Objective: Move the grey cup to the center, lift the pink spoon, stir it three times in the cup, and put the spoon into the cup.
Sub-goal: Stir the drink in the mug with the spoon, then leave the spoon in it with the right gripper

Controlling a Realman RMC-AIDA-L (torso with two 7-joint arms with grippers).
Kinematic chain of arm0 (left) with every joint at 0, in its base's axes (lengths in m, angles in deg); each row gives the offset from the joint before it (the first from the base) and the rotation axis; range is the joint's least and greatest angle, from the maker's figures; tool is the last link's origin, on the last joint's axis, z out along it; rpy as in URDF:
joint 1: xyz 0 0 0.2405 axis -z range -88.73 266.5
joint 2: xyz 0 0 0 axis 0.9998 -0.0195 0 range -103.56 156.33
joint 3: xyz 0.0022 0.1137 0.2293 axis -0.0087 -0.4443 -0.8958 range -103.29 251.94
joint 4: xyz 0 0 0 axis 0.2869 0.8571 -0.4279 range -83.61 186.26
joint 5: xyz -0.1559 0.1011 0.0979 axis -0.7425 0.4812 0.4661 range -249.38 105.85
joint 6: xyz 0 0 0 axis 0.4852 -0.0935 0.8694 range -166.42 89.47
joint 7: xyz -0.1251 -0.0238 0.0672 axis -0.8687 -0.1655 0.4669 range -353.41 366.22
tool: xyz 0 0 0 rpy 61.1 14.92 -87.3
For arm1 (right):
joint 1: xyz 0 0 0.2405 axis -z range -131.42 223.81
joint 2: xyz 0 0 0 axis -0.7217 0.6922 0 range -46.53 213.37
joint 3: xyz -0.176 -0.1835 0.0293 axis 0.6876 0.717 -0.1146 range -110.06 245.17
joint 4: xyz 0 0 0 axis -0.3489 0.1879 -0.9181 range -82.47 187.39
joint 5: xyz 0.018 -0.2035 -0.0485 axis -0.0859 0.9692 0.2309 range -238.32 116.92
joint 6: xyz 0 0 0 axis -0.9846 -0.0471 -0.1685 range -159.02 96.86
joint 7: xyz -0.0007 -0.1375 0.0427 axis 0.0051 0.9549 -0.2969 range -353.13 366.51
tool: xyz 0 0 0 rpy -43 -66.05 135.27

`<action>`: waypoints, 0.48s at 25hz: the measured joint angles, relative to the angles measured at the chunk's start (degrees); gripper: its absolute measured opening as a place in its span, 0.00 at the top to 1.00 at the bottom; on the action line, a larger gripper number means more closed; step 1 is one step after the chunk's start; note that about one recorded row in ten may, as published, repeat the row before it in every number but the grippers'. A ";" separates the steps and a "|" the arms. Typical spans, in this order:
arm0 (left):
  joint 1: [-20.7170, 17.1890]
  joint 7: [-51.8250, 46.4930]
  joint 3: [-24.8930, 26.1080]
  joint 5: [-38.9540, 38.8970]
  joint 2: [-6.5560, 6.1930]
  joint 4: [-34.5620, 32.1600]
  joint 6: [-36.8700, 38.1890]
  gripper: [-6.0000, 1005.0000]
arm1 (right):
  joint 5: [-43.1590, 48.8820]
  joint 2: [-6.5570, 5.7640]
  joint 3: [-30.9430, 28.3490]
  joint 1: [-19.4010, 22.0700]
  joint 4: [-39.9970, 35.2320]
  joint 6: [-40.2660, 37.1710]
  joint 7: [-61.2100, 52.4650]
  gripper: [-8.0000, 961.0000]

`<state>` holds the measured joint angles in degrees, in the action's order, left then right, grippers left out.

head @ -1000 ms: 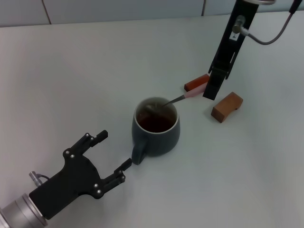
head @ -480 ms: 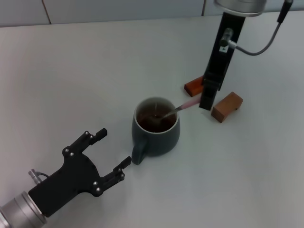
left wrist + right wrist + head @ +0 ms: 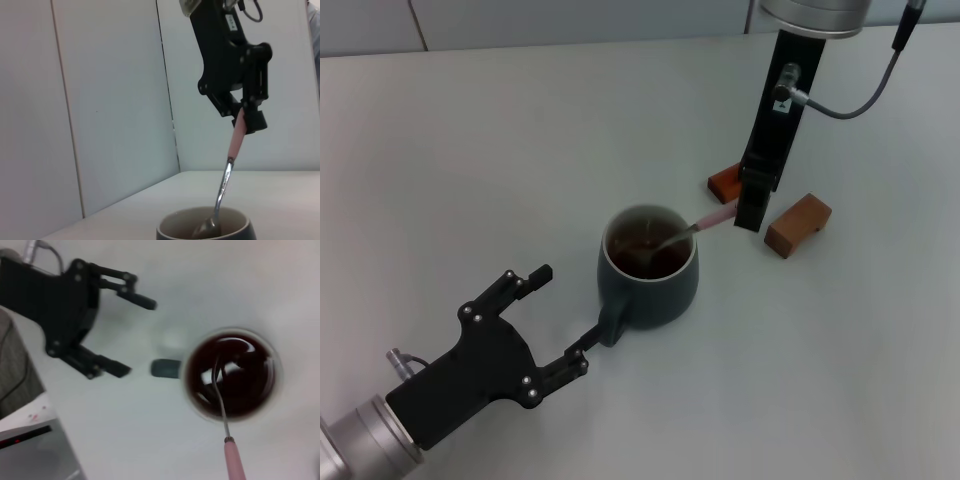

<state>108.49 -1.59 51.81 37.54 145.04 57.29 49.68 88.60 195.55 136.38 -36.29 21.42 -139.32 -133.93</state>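
My right gripper needs to lower the pink spoon a little, then release it against the grey cup's rim (image 3: 683,253) (image 3: 214,415), on the side that faces the brown blocks. The spoon's bowl is now inside the cup but still above the liquid.
The grey cup (image 3: 648,270) stands mid-table with dark liquid inside; it also shows in the right wrist view (image 3: 231,374) and in the left wrist view (image 3: 205,229). My right gripper (image 3: 748,212) is shut on the pink spoon (image 3: 715,216) by its pink handle. The spoon slants down, its metal bowl inside the cup but above the liquid (image 3: 218,385). My left gripper (image 3: 560,320) is open in front and to the left of the cup, one fingertip close to the cup's handle (image 3: 611,322), holding nothing.
Two brown wooden blocks lie to the right of the cup: one (image 3: 725,181) behind the right gripper, one (image 3: 798,224) beside it. The wall edge runs along the far side of the table.
My right gripper moved left with the spoon, swinging the spoon's bowl within the cup. My left gripper shifted slightly toward the cup's handle.
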 joint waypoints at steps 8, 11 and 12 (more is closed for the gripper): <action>-0.01 -0.08 0.01 0.03 0.00 0.02 -0.11 0.20 | 3.75 -0.65 -0.42 0.04 -0.49 1.46 -0.11 0.88; -0.01 -0.09 0.01 0.03 0.05 0.08 -0.14 0.20 | 3.73 -0.63 -0.50 -0.04 -0.52 0.35 -0.12 0.88; -0.01 -0.09 0.01 0.03 0.05 0.11 -0.15 0.20 | 3.69 -0.42 -0.70 -0.09 -0.59 -0.23 -0.11 0.88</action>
<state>108.48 -1.68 51.83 37.57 145.09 57.40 49.52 92.29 195.13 135.68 -36.38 20.83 -139.55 -134.04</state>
